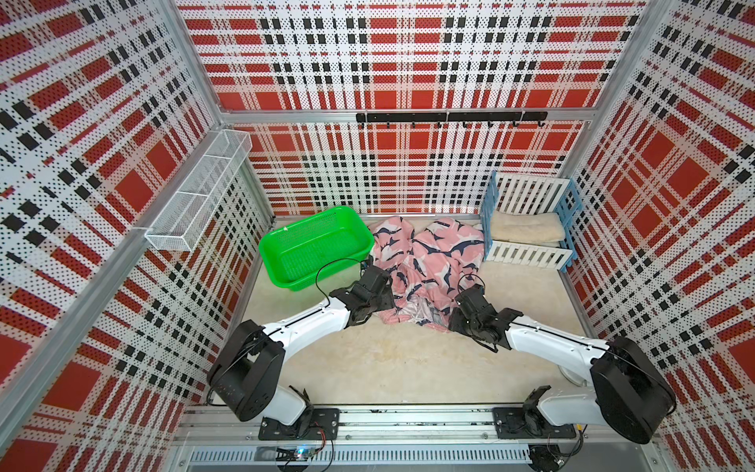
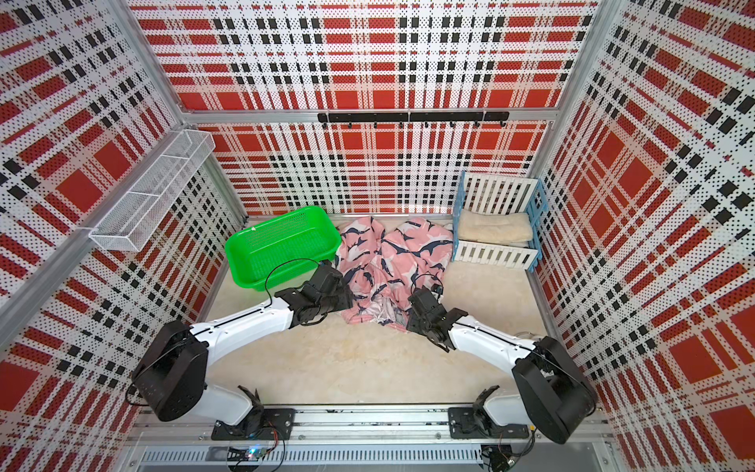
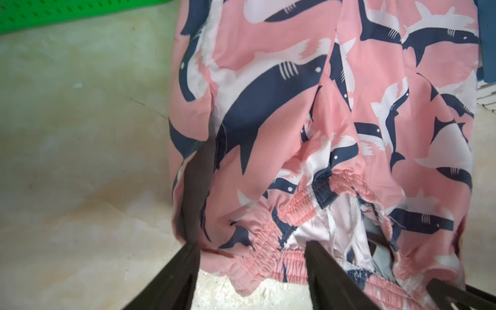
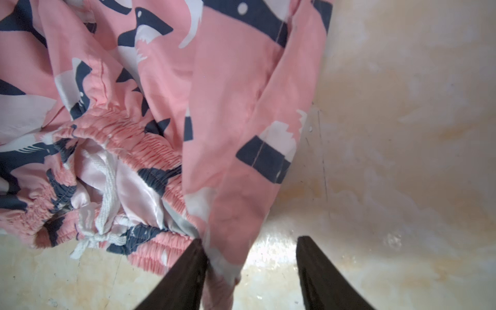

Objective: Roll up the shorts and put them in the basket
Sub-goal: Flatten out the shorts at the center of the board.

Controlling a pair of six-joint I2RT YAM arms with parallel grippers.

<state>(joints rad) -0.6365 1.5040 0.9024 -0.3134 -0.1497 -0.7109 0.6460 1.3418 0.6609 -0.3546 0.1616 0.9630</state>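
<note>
The shorts' waistband is bunched and gaping, so the robot's right gripper needs to take the waistband's end (image 4: 223, 276) and, together with the left gripper, stretch and lift the shorts before rolling.
The pink shorts (image 1: 425, 261) (image 2: 392, 261) with navy-and-white sharks lie crumpled on the table between the green basket and the crate, legs toward the back wall. The gathered waistband (image 3: 292, 206) (image 4: 120, 128) and white drawstring face the arms. My left gripper (image 1: 382, 300) (image 3: 252, 245) stands open at the waistband's left end, with the band's edge lying loose between its fingers. At the right end my right gripper (image 1: 455, 321) (image 4: 251, 240) is open too. A fold of pink cloth rests against one of its fingers, unclamped.
A green basket (image 1: 314, 245) sits just left of the shorts, close to the left wrist. A white-and-blue slatted crate (image 1: 531, 257) holding a folded beige towel (image 1: 523, 231) stands at the back right. A wire shelf (image 1: 200, 192) hangs on the left wall.
</note>
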